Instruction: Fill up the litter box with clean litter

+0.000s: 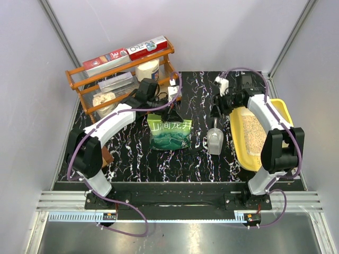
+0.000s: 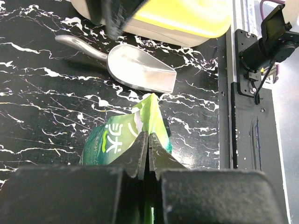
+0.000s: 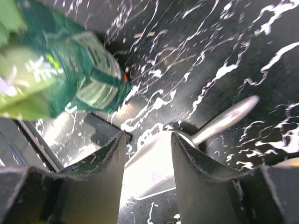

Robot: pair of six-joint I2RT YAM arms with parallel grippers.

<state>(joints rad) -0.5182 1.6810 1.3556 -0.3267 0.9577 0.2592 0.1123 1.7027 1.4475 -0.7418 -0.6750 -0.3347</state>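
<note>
The next step for my right gripper is to go to the black clip between the pouch and the scoop and close on the clip's end (image 1: 202, 147) (image 3: 126, 136) nearest the scoop.
The yellow litter box (image 1: 238, 144) lies at the right of the table with pale beige litter (image 1: 255, 135) in it. Its rim also shows in the left wrist view (image 2: 187, 21). The green litter pouch (image 1: 169, 132) stands at mid table. My left gripper (image 2: 148, 136) is shut on the pouch's (image 2: 112, 140) top edge. A grey metal scoop (image 1: 214, 140) lies between the pouch and the box. My right gripper (image 3: 148, 137) is open and empty, hovering just above the scoop's bowl (image 3: 154, 172), with the pouch (image 3: 60, 79) off to its side.
An orange wire rack (image 1: 85, 84) with boxes and jars stands at the back left, behind my left arm. A small brown object (image 1: 107, 156) lies by the left arm's base. The black marbled table (image 1: 132, 153) ends in a metal rail at the front.
</note>
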